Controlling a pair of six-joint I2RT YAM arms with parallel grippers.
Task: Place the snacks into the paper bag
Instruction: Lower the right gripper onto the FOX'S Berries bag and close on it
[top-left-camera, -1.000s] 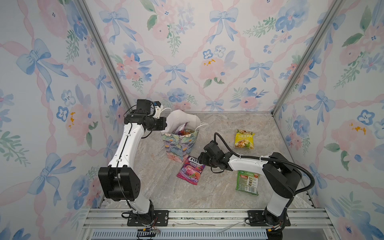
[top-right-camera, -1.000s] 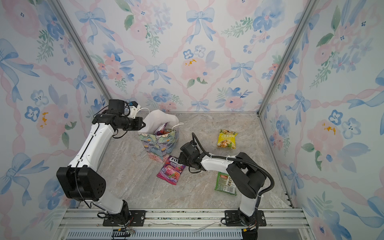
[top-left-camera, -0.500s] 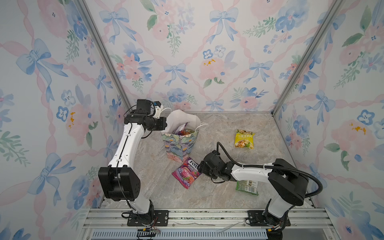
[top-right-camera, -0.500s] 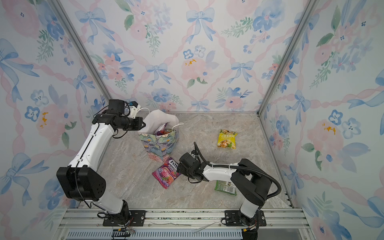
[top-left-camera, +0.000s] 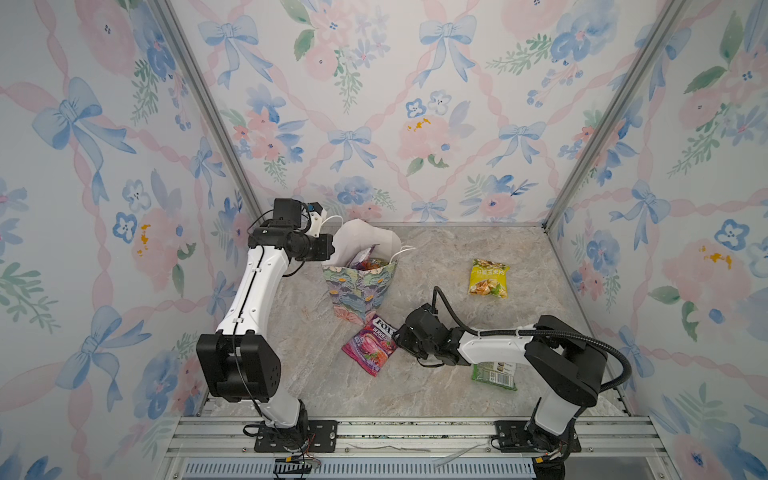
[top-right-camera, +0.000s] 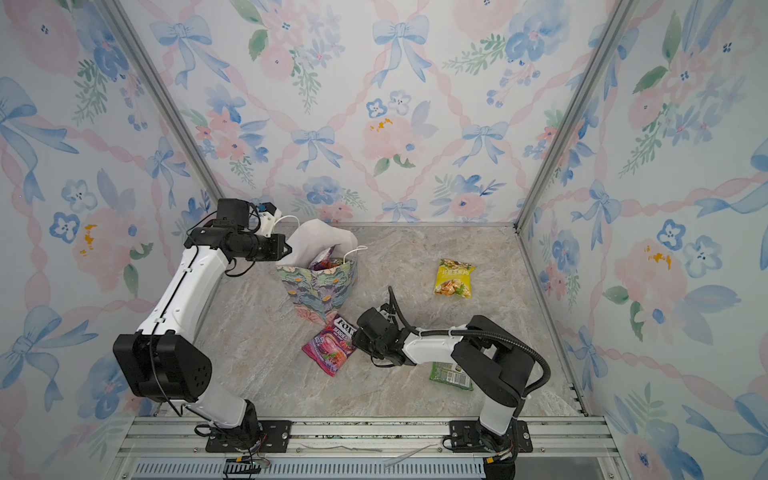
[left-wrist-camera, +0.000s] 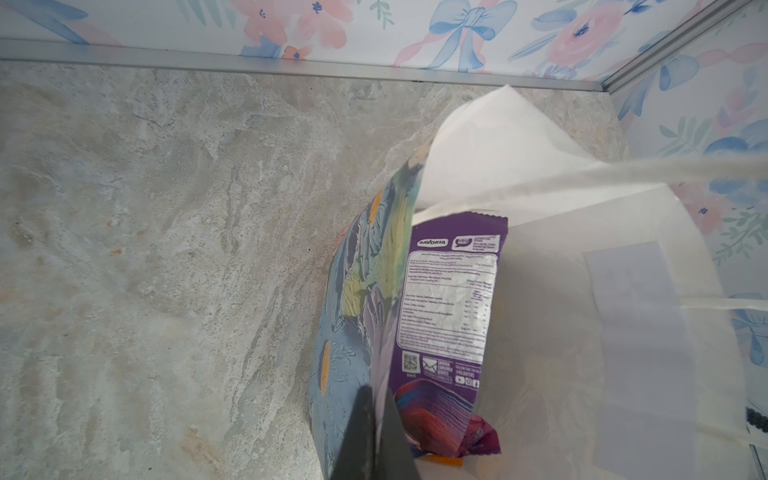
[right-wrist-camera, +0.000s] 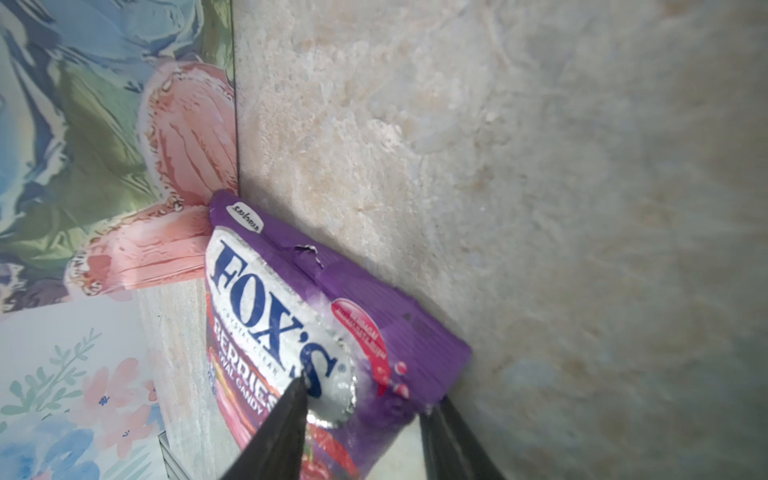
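I have only the corner of the slanted purple FOX'S packet in my right gripper, so next I drag the packet straight and pinch its long side (top-left-camera: 386, 359).
The paper bag (top-left-camera: 361, 286) (top-right-camera: 318, 286) stands upright at the back left, and my left gripper (top-left-camera: 330, 251) (left-wrist-camera: 375, 392) is shut on its rim wall (left-wrist-camera: 353, 311). Inside it a purple packet (left-wrist-camera: 449, 299) stands among other snacks (top-left-camera: 368, 262). A purple FOX'S packet (top-left-camera: 369, 345) (right-wrist-camera: 299, 332) lies on the table with one corner against the bag's foot (right-wrist-camera: 158, 232). My right gripper (top-left-camera: 398, 332) (right-wrist-camera: 370, 392) is low at that packet's near corner, its fingers apart with the corner between them. A yellow packet (top-left-camera: 489, 277) and a green packet (top-left-camera: 494, 374) lie to the right.
The green packet is partly under my right arm (top-left-camera: 494, 347). Flowered walls with aluminium posts (top-left-camera: 582, 137) close in the marble table (top-left-camera: 436, 257) on three sides. A metal rail (top-left-camera: 395, 432) runs along the front edge.
My right gripper has dropped toward the front and slid left to the purple FOX'S packet, which shifted slightly left. The left arm and the bag have not moved.
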